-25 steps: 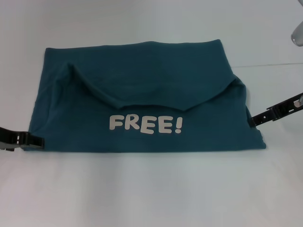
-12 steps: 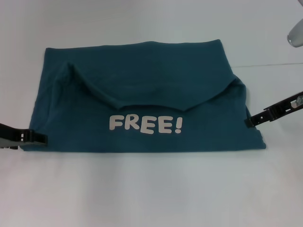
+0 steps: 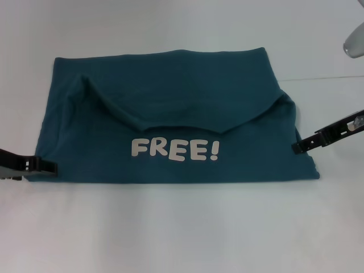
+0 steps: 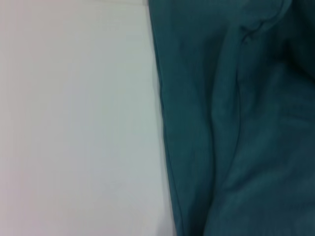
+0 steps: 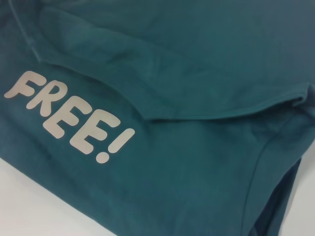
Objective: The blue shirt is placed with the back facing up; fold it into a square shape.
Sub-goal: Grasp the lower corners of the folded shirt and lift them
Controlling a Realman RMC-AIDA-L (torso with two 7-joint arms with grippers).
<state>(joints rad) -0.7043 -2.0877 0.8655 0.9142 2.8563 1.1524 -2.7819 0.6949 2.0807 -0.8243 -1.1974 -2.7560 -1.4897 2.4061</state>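
Note:
I should use my left gripper to draw in the shirt's front corner under it, which flares out past the shirt's side edge, and grip the cloth just inside it [image 3: 62,172].
The blue shirt [image 3: 170,119] lies folded into a wide rectangle on the white table, with white "FREE!" lettering [image 3: 174,149] facing up near its front edge and a folded-over flap behind it. My left gripper [image 3: 50,167] sits low at the shirt's front left corner, its tip touching the cloth edge. My right gripper [image 3: 297,147] sits at the shirt's right edge, its tip at the cloth. The left wrist view shows the shirt's edge [image 4: 236,128] on the table. The right wrist view shows the lettering [image 5: 74,118] and folded layers.
The white table [image 3: 182,227] spreads around the shirt on all sides. A grey rounded object [image 3: 355,42] shows at the far right edge of the head view.
My right gripper has moved slightly inward, toward the shirt's right edge. My left gripper has shifted a little inward at the front left corner. The shirt has not visibly moved.

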